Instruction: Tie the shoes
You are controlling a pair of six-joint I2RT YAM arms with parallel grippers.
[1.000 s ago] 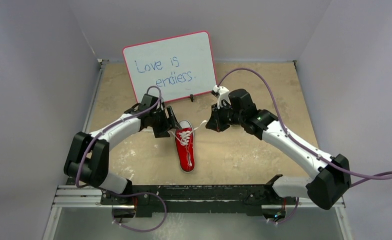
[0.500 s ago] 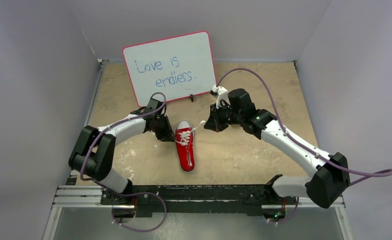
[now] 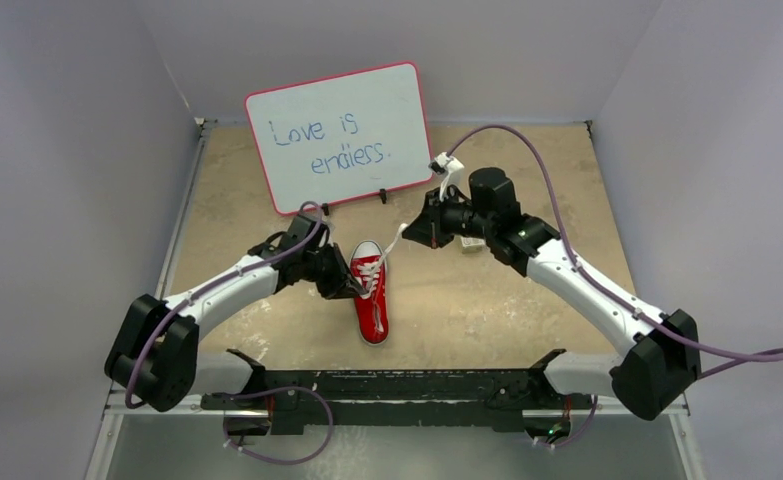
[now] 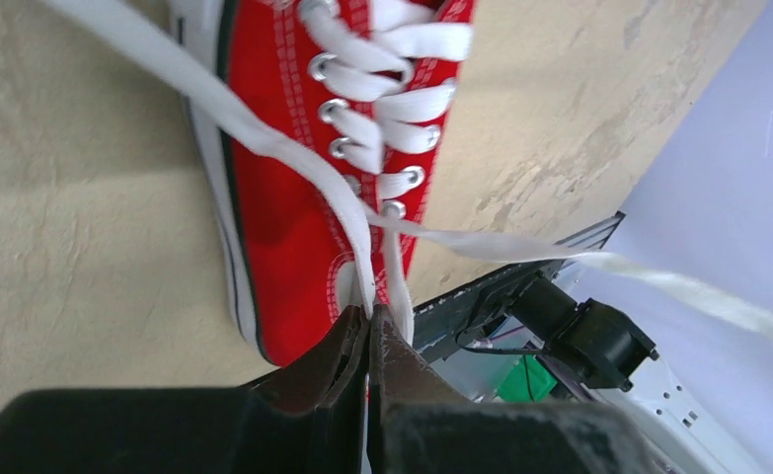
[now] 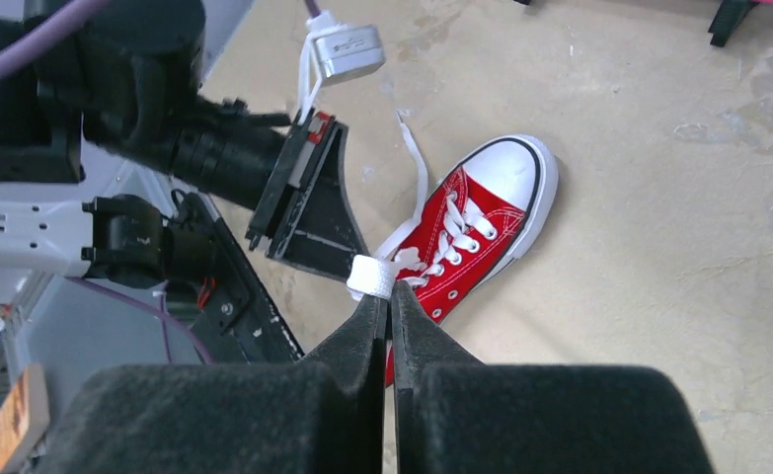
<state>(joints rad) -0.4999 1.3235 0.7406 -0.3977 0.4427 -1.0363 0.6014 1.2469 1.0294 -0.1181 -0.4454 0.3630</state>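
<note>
The lace in my right gripper runs straight from the eyelets, so my left gripper will put down its lace and pinch that lace's base [image 3: 374,268] to make a loop.
The shoe [image 3: 371,297], a small red canvas sneaker with a white toe cap, lies mid-table with its toe toward the whiteboard. My left gripper [image 3: 353,286] sits at the shoe's left side, shut on a white lace [image 4: 293,153] that runs across the red upper into its tips [image 4: 372,314]. My right gripper [image 3: 408,232] hangs behind and to the right of the shoe, shut on the other lace [image 5: 373,276], which folds over its fingertips. That lace [image 3: 393,244] stretches from the eyelets up to the right gripper. In the right wrist view, the shoe [image 5: 481,232] lies beyond the jaws.
A whiteboard [image 3: 339,135] with a red frame and handwriting stands at the back, just behind the shoe. A black metal rail [image 3: 397,385] carrying the arm bases runs along the near edge. Grey walls close in both sides.
The left gripper has shut on a lace and swung toward the front along the shoe's left side. The right gripper has drawn back and up, pulling its lace taut.
</note>
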